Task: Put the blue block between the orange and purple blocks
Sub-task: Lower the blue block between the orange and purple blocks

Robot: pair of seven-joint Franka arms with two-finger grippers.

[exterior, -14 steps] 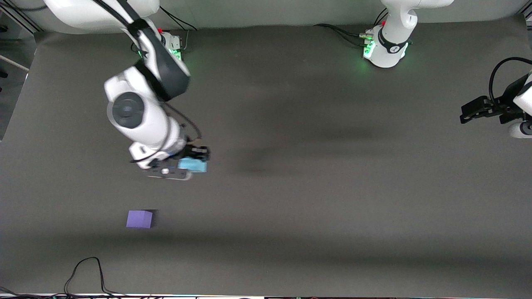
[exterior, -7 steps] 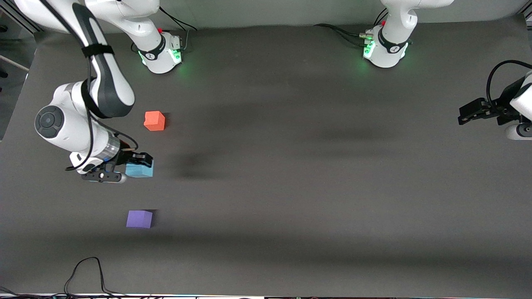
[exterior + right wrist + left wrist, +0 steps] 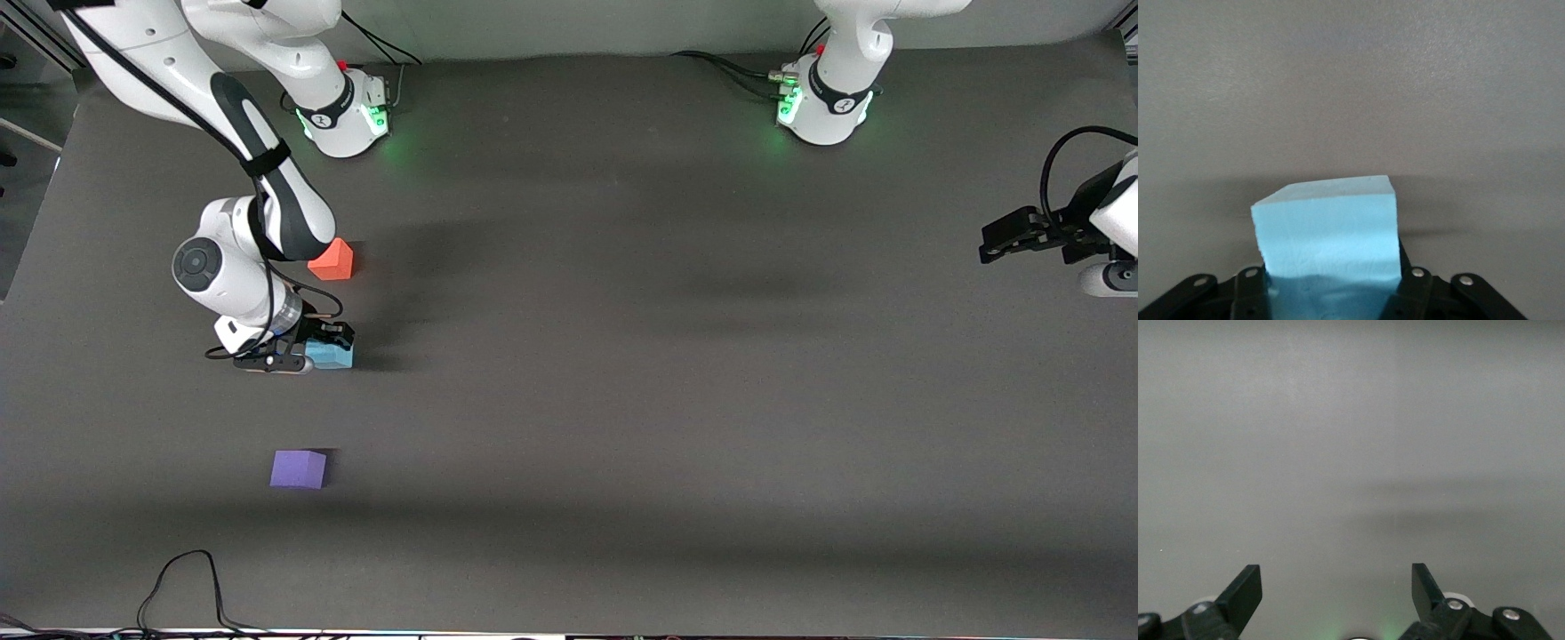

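Note:
Next, my right gripper lets go of the blue block on the mat midway [image 3: 319,363] between the orange block and the purple block.
My right gripper [image 3: 325,345] is shut on the light blue block [image 3: 332,357] and holds it low over the mat, between the orange block [image 3: 336,261] and the purple block [image 3: 299,468]. The orange block lies farther from the front camera and the right arm's elbow covers one corner of it. The purple block lies nearer to the front camera. In the right wrist view the blue block [image 3: 1328,230] fills the space between the fingers of my right gripper [image 3: 1330,283]. My left gripper [image 3: 1003,240] is open and empty, waiting at the left arm's end of the table; its wrist view shows only bare mat between its fingers [image 3: 1336,587].
A black cable [image 3: 182,578] loops on the mat near the front edge, toward the right arm's end. The two arm bases [image 3: 342,107] [image 3: 822,102] stand along the back edge.
My right arm swung the blue block toward the right arm's end of the table, then back a little. Its elbow now covers part of the orange block. The left arm has not moved.

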